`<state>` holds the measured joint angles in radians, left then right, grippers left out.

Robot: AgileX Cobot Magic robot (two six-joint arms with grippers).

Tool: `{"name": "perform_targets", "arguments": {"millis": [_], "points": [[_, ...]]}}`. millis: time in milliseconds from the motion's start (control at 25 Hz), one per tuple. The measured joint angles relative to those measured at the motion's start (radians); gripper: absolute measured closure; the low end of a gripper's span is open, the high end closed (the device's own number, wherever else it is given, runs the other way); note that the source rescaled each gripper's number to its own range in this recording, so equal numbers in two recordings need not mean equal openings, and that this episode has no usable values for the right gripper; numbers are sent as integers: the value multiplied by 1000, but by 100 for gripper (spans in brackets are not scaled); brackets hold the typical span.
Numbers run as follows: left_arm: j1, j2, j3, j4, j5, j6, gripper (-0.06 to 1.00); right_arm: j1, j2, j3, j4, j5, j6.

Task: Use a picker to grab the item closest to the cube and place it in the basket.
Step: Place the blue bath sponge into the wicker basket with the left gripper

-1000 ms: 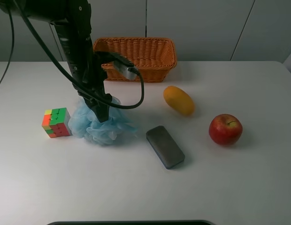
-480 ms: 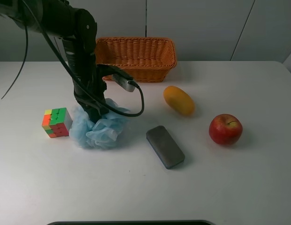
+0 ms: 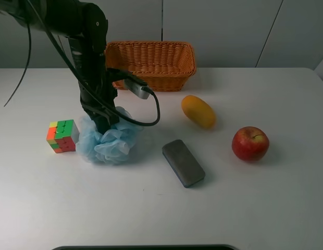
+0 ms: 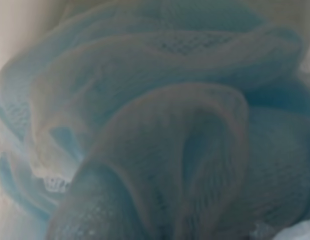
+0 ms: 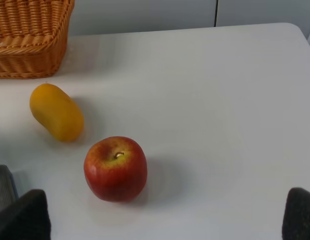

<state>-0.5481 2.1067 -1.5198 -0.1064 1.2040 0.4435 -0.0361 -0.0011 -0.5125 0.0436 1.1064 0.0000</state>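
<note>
My left gripper will set the light blue pouf down and release it inside the orange wicker basket (image 3: 143,56), at about the middle of the basket's length.
A multicoloured cube (image 3: 62,136) sits at the left of the white table. A light blue mesh bath pouf (image 3: 112,143) lies right beside it, touching it. My left gripper (image 3: 103,124) points down into the top of the pouf and looks shut on it; its fingertips are buried in the mesh. In the left wrist view the pouf (image 4: 160,125) fills the whole picture. The orange wicker basket (image 3: 151,62) stands behind, at the table's back. My right gripper (image 5: 160,222) is open and empty, its fingertips (image 5: 22,215) wide apart; it does not show in the exterior view.
A yellow mango (image 3: 198,111), a red apple (image 3: 250,144) and a grey block (image 3: 183,162) lie right of the pouf. The right wrist view shows the apple (image 5: 115,168), the mango (image 5: 56,112) and a corner of the basket (image 5: 30,37).
The pouf has bunched up narrower around my left gripper, which sank into it; the left arm has shifted slightly. The cube and the other things have not moved.
</note>
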Motion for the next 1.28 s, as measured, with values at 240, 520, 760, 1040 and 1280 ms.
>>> {"name": "perform_targets", "arguments": {"millis": [240,520,760,1040,1280], "points": [[0,-96,-194,4,3,-100,91,0,0,0,0,0,0],[0,-126,-434,82,-17,-206,93,0,0,0,0,0,0],[15,-98,-472,165,-255,-277,93,0,0,0,0,0,0],[76,61,-472,171,-465,-374,94,0,0,0,0,0,0],[111,169,-472,137,-547,-389,93,0,0,0,0,0,0]]}}
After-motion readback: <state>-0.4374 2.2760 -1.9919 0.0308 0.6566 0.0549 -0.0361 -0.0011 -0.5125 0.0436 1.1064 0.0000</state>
